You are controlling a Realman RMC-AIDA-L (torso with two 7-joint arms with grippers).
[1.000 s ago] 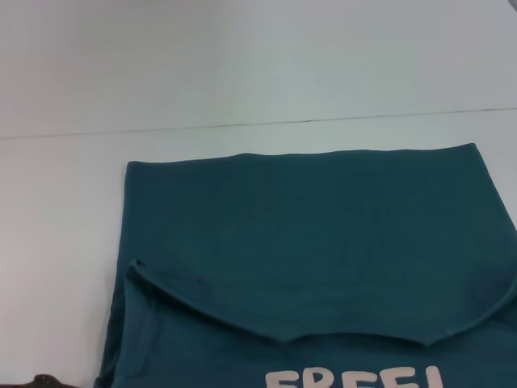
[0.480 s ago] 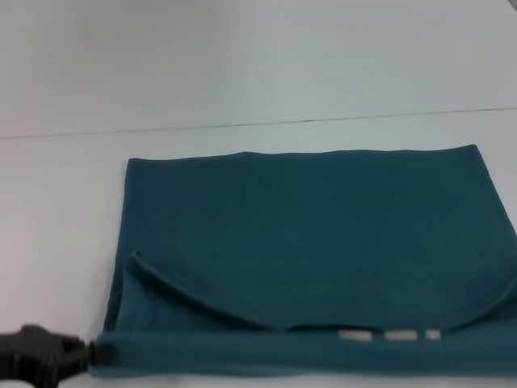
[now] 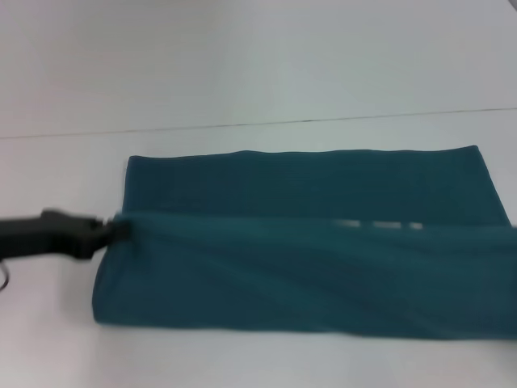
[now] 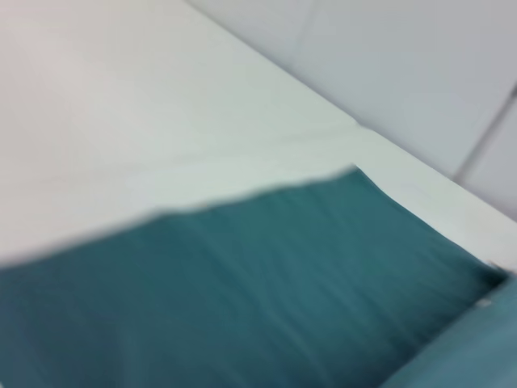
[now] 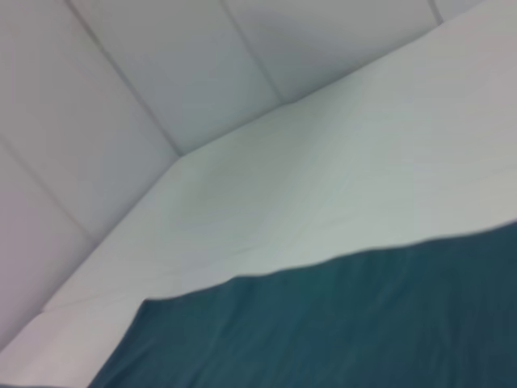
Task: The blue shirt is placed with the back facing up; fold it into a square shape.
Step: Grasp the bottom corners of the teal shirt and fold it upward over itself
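Next, I release the corner of the blue shirt from my left gripper on the white table [image 3: 128,89], just a little beyond the thin dark seam.
The blue shirt [image 3: 307,242] lies across the white table [image 3: 242,65] as a wide teal band, its near part lifted and carried toward the far hem. A strip of white print shows along the raised fold. My left gripper [image 3: 113,229] is shut on the shirt's left corner of that fold. The right gripper is out of the head view past the right edge. Both wrist views show teal cloth, the shirt [image 4: 242,299] in one and the shirt [image 5: 339,323] in the other, with no fingers visible.
A thin dark seam [image 3: 283,123] runs across the table beyond the shirt. Bare white surface [image 3: 48,323] lies left of and in front of the cloth. Grey wall panels [image 5: 161,65] rise behind the table's far edge.
The shirt's near fold has risen and travelled farther from me, covering the sleeve flap. My left gripper moved up and away with its corner. The white print now shows higher.
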